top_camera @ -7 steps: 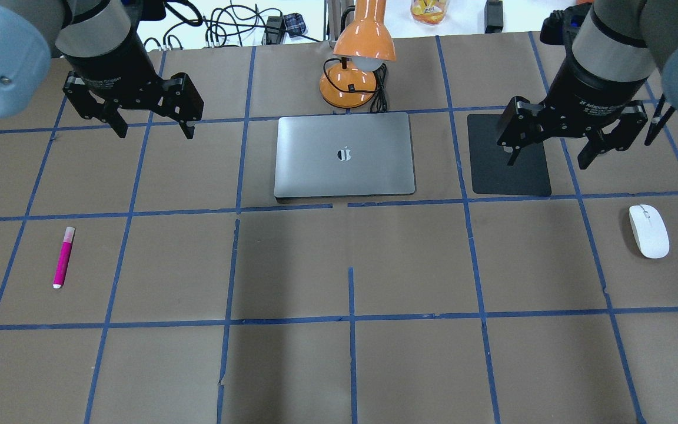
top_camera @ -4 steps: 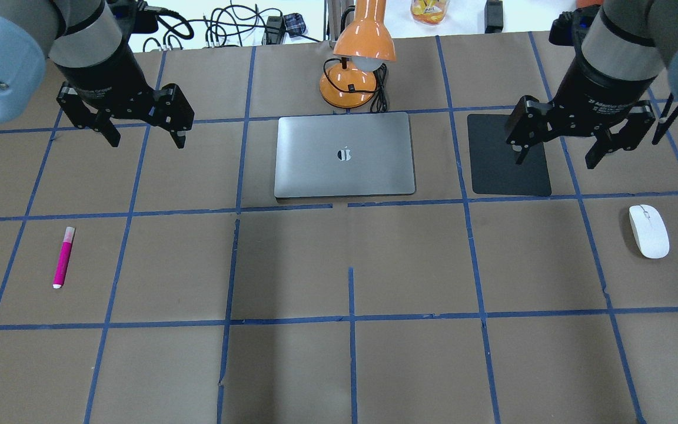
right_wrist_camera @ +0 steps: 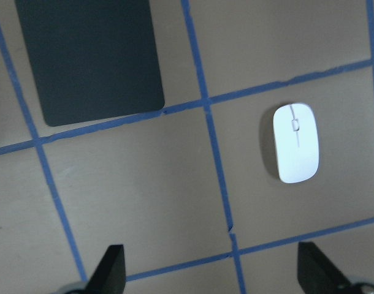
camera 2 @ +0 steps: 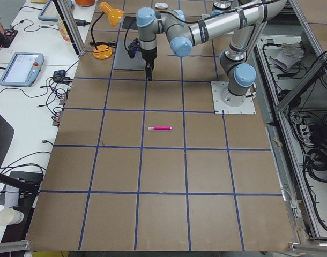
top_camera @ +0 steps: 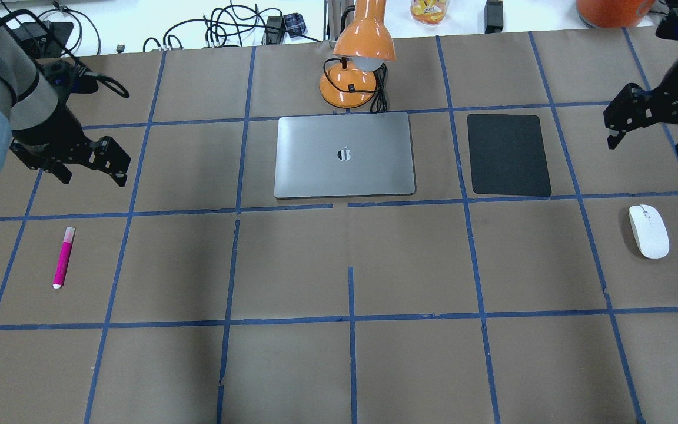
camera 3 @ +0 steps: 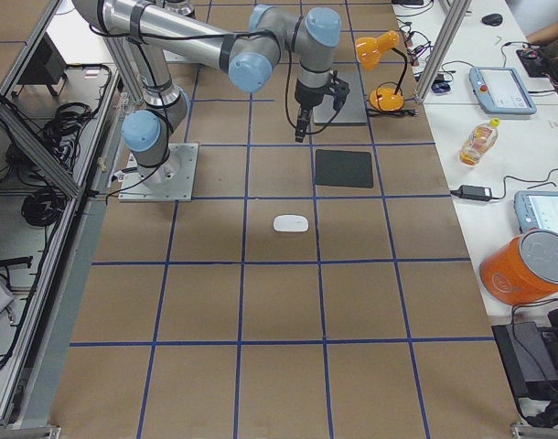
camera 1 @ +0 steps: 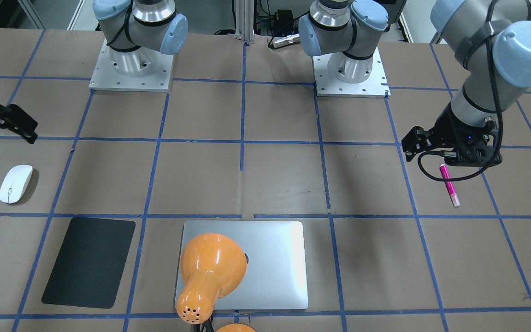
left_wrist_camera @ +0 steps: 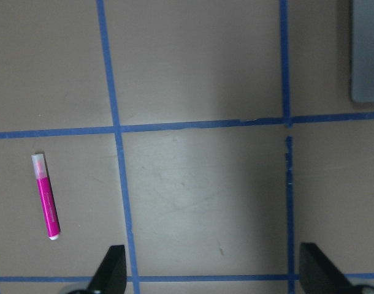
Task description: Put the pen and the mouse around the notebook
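Note:
Next, my right gripper grips the white mouse on its long sides [camera 1: 15, 183] [right_wrist_camera: 296, 143], around its middle, with one finger along each side.
The magenta pen [top_camera: 63, 257] lies on the brown table at the left, capped end away from the robot. My left gripper [top_camera: 93, 176] hangs open above and beyond it; in the left wrist view the pen [left_wrist_camera: 45, 196] sits left of the open gripper [left_wrist_camera: 213, 272]. At the far right rests the white mouse [top_camera: 648, 231]. Beyond it my right gripper [top_camera: 647, 147] is open and empty, and its wrist view shows the mouse [right_wrist_camera: 295, 143] right of centre. The silver notebook [top_camera: 345, 154] lies closed at the table's middle back.
A black mat [top_camera: 509, 154] lies right of the notebook. An orange desk lamp [top_camera: 356, 65] stands just behind the notebook, its head leaning over the back edge. Blue tape lines grid the brown table. Cables and a bottle sit on the bench beyond.
Both arms swung outward. The left gripper moved left and nearer the pen; the right gripper moved right, off the black mat. Pen, mouse and notebook stayed put.

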Tool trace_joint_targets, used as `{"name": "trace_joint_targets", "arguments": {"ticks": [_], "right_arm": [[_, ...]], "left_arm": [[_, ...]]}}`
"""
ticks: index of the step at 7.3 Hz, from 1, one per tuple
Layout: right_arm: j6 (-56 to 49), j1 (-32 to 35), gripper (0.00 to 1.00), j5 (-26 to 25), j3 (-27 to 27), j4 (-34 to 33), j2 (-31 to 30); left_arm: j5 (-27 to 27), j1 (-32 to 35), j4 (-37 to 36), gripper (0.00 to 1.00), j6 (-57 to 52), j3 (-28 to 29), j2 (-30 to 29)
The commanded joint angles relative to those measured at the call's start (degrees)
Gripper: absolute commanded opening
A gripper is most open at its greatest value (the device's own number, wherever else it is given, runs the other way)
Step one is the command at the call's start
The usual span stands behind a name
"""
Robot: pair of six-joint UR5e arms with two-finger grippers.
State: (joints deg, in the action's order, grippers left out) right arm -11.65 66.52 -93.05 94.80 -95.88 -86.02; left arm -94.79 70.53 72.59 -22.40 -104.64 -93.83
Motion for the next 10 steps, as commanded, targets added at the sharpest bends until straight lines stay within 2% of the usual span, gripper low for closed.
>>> {"name": "trace_joint_targets", "arguments": {"ticks": [1, 3, 5, 6, 7, 8, 9, 10], "right_arm": [[-11.1, -6.0, 1.00, 0.2, -0.1, -11.3, 7.8], [-12.9, -6.6, 1.00, -0.2, -0.1, -17.0, 13.9], [-13.2, -9.3, 1.00, 0.1, 0.1, -16.6, 16.7], [-14.4, -10.3, 1.00, 0.2, 1.5, -17.1, 18.2], [-14.5, -11.2, 1.00, 0.3, 3.9, -18.4, 18.5], [-14.6, -11.4, 1.00, -0.1, 6.9, -21.7, 18.5], [-15.3, -11.5, 1.00, -0.3, 9.6, -24.2, 18.5], [-15.7, -11.6, 1.00, -0.3, 11.4, -26.2, 18.6]], "left_arm": [[0.4, -10.0, -17.0, 1.00, -13.9, -10.2, -2.6], [0.8, -15.8, -26.2, 1.00, -18.8, -14.7, -7.1], [0.7, -19.4, -27.8, 0.96, -19.9, -15.0, -11.5], [0.7, -19.5, -28.1, 0.90, -19.8, -15.0, -12.6], [0.7, -19.6, -29.2, 0.90, -19.6, -15.0, -13.8], [0.7, -19.6, -30.0, 0.82, -19.4, -15.0, -15.1], [0.6, -19.6, -30.2, 0.59, -18.4, -15.1, -15.7], [0.6, -19.5, -30.7, 0.31, -16.6, -15.1, -15.7]]}}
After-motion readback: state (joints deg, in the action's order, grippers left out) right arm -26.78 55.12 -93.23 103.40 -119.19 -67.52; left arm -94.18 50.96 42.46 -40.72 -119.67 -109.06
